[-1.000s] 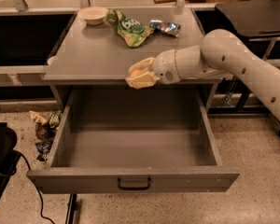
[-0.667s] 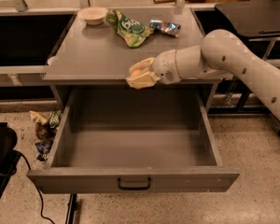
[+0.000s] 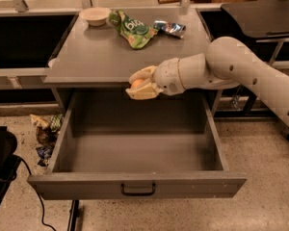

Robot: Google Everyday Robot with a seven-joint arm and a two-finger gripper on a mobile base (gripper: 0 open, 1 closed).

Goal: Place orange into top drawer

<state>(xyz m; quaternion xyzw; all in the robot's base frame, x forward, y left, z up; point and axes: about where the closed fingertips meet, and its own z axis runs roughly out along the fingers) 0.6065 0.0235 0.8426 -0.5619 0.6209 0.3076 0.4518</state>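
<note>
I should use my gripper to set the orange, now held above the drawer's back, down near the middle of the top drawer's bare bottom (image 3: 158, 133).
The orange (image 3: 137, 83) is a small round fruit held between the cream fingers of my gripper (image 3: 140, 84), which is shut on it. The gripper reaches in from the right at the front edge of the grey counter (image 3: 111, 52), above the back of the top drawer (image 3: 137, 186). The drawer is pulled fully open, a wide shallow grey box with a small black handle (image 3: 137, 190) at the centre of its front panel. Nothing lies inside it.
On the counter are a beige bowl (image 3: 95, 15), a green bag (image 3: 133, 29) and a small shiny can lying on its side (image 3: 169, 28). Crumpled litter (image 3: 45, 134) lies on the floor left of the drawer. A black object with a cable (image 3: 2, 158) sits at the far left.
</note>
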